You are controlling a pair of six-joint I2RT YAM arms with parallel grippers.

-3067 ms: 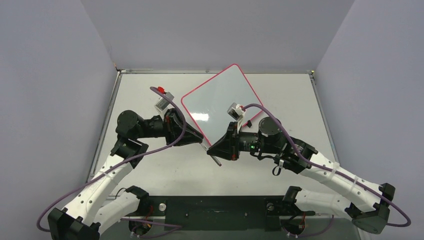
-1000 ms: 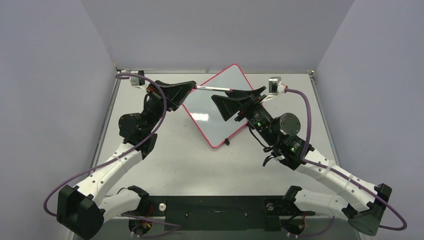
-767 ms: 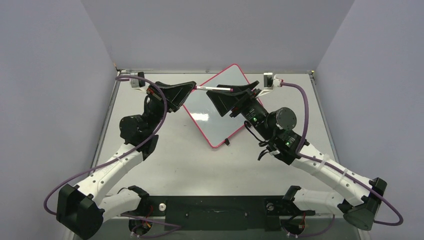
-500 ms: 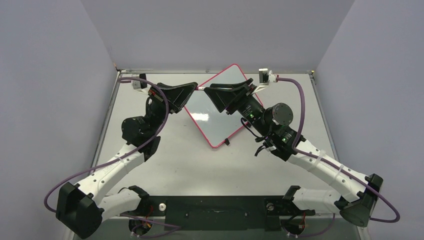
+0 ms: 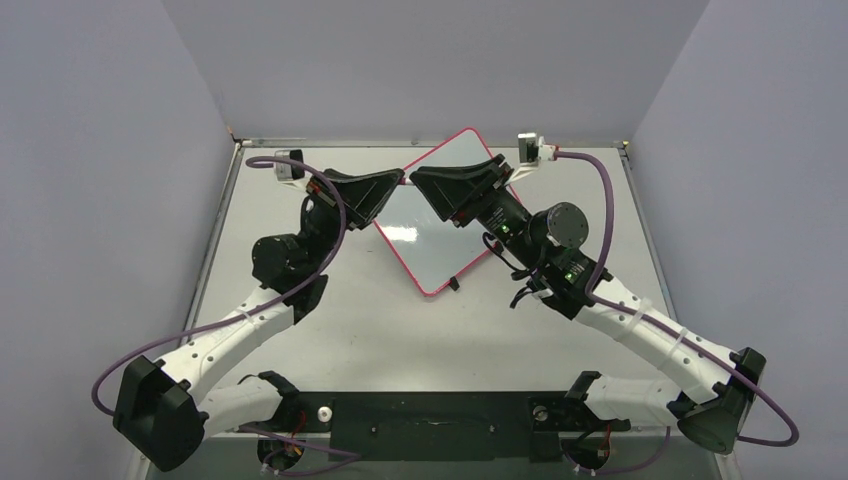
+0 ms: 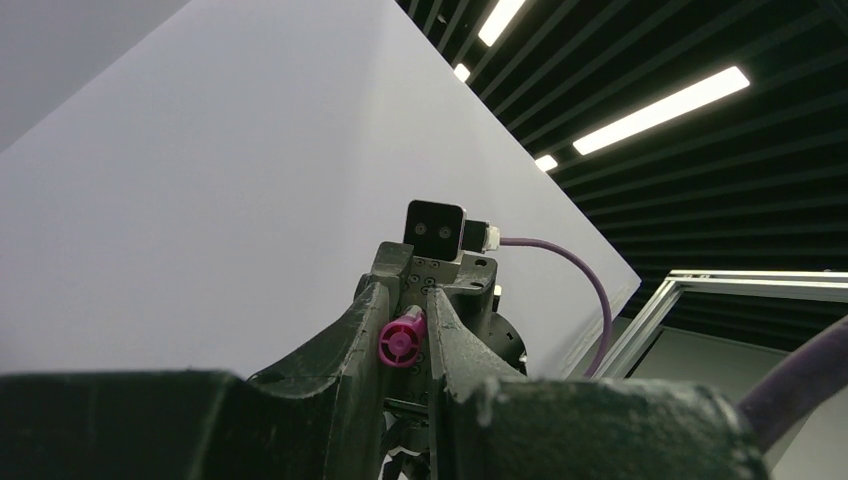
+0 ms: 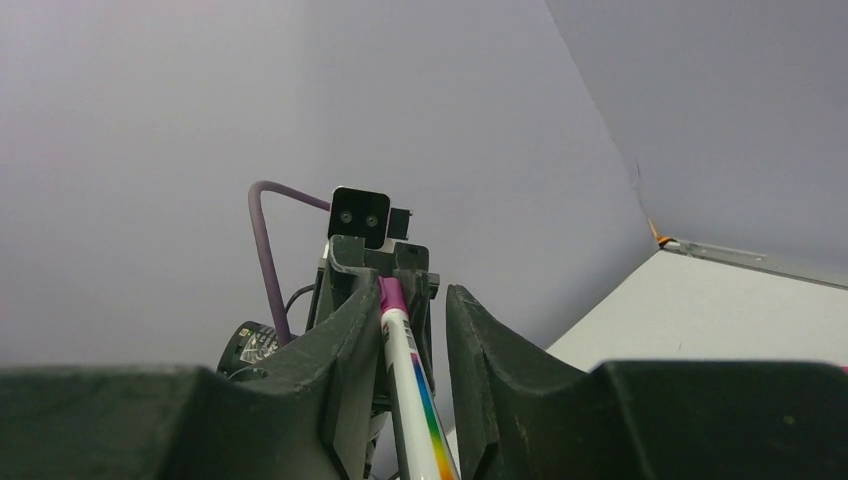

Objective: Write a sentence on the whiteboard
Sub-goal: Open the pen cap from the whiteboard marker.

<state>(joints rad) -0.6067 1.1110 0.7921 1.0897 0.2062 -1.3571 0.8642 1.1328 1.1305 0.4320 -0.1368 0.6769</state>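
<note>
Next, my left gripper lets go of the magenta cap on the bare table [image 5: 321,306] beneath its arm, level with the near corner of the whiteboard.
The whiteboard [image 5: 428,250] lies on the table, turned like a diamond, with a red-pink rim and a blank face; no sentence shows on it. Both grippers are raised above its far-left edge, tip to tip. My left gripper [image 5: 397,181] is shut on the magenta cap end [image 6: 400,341] of the marker. My right gripper [image 5: 418,181] has its jaws apart around the marker's white, rainbow-striped barrel [image 7: 412,385]. The barrel rests against one finger [image 7: 355,330], with a gap to the other. In the top view the grippers hide the marker.
A small dark object [image 5: 453,284] sits at the whiteboard's near-right rim. Grey walls enclose the table on three sides, with a metal frame [image 5: 430,143] along the far edge. Purple cables loop from both wrists.
The marker was picked up from the table and raised. Over the last second my right gripper has slid left along the marker until its tips nearly meet the left gripper. The left arm shifted slightly right.
</note>
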